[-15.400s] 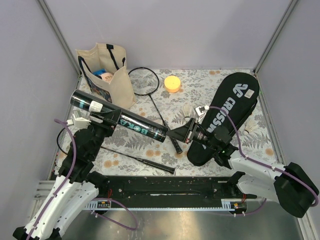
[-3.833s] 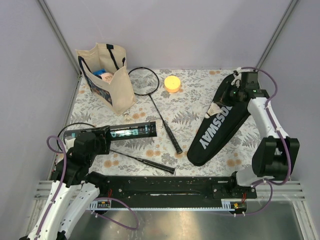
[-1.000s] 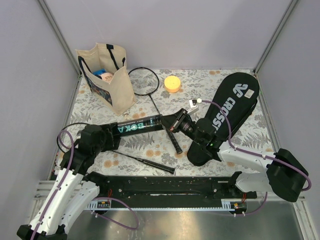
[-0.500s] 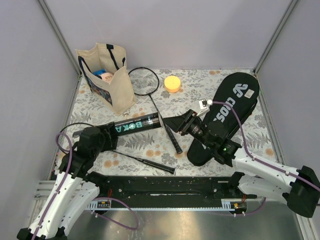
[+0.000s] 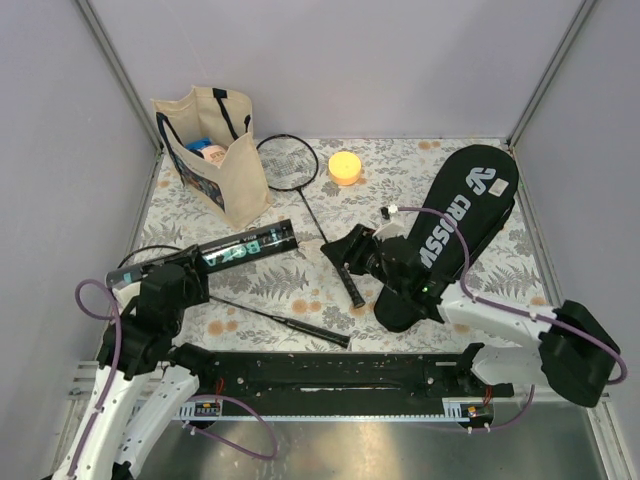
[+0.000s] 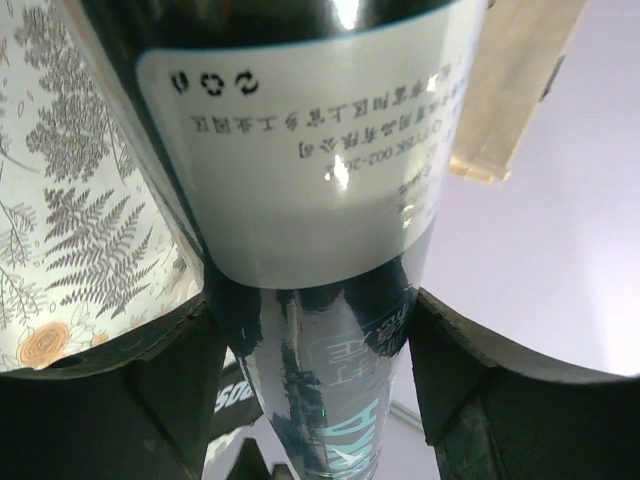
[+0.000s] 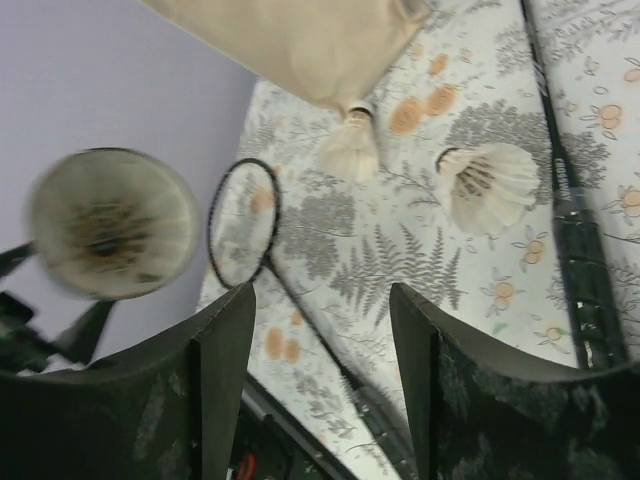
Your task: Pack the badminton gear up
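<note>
The feathers of the white shuttlecock (image 5: 314, 249) (image 7: 484, 222) are beside the bag-side racket. My right gripper needs to close on them, leaving the shuttlecock against the tote bag for later.
My left gripper (image 5: 172, 272) is shut on the long black lettered tube (image 5: 235, 247), which lies slanted above the floral mat. The left wrist view shows the tube (image 6: 310, 190) wedged between both fingers (image 6: 165, 385). My right gripper (image 5: 337, 250) hovers open and holds nothing, right of the tube's end and beside the black CROSSWAY cover (image 5: 455, 230). The right wrist view shows the tube's pale round mouth (image 7: 112, 222), blurred, and two white shuttlecocks (image 7: 350, 150) (image 7: 490, 185) on the mat. One racket (image 5: 290, 163) lies by the bag. The second racket (image 5: 285, 322) lies near the front.
A beige tote bag (image 5: 218, 150) with dark handles stands at the back left. An orange round object (image 5: 345, 167) sits at the back centre. Purple walls close in the mat on three sides, and a black rail (image 5: 320, 370) runs along the near edge.
My right gripper has opened and drawn back from the tube's mouth. My left arm has swung the tube leftward and nearer its own side.
</note>
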`<state>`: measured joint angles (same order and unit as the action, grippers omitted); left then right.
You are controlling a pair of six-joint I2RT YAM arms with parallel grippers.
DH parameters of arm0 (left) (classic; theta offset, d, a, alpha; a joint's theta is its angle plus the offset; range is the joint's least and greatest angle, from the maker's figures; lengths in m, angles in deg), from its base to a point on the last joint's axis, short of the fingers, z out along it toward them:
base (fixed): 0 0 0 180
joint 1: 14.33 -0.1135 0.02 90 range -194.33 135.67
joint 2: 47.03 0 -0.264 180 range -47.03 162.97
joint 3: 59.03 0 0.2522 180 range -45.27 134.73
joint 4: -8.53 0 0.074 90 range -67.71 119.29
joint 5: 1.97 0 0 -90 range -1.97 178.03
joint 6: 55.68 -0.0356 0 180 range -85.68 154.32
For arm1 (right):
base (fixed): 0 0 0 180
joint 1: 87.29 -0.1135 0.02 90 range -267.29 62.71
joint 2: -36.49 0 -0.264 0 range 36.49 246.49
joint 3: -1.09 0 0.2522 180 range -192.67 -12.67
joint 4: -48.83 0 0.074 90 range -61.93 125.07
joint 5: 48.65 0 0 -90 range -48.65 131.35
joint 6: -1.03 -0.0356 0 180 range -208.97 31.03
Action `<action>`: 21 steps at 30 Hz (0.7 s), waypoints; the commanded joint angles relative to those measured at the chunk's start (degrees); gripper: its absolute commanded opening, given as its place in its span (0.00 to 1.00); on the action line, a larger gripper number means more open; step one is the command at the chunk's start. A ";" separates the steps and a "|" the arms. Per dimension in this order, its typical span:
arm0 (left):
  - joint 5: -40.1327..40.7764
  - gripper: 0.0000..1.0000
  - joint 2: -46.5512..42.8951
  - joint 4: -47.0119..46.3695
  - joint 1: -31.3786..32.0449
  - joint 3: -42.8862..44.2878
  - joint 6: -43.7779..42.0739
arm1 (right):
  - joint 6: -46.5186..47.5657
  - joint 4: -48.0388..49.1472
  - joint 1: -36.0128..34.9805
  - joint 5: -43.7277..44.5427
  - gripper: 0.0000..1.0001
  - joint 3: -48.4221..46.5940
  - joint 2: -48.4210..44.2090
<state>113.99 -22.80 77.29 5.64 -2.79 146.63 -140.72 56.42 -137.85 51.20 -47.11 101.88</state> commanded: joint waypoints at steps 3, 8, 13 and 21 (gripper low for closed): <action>10.86 0.37 -4.01 3.88 0.07 5.16 -1.83 | 2.36 2.12 3.71 -4.74 0.64 -6.95 12.29; 13.50 0.38 -6.12 5.55 0.07 4.98 -3.15 | -0.37 8.88 6.53 -9.66 0.61 -9.24 22.66; 14.04 0.38 -6.38 7.31 0.07 4.98 -3.85 | -1.60 11.00 6.97 -13.80 0.59 -14.16 32.16; 14.12 0.38 -6.83 7.31 0.07 4.37 -4.73 | -3.10 7.93 7.06 -13.80 0.57 -20.40 40.52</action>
<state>125.46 -29.14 86.91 5.64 0.01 142.74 -142.86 63.10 -131.03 38.19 -63.92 140.52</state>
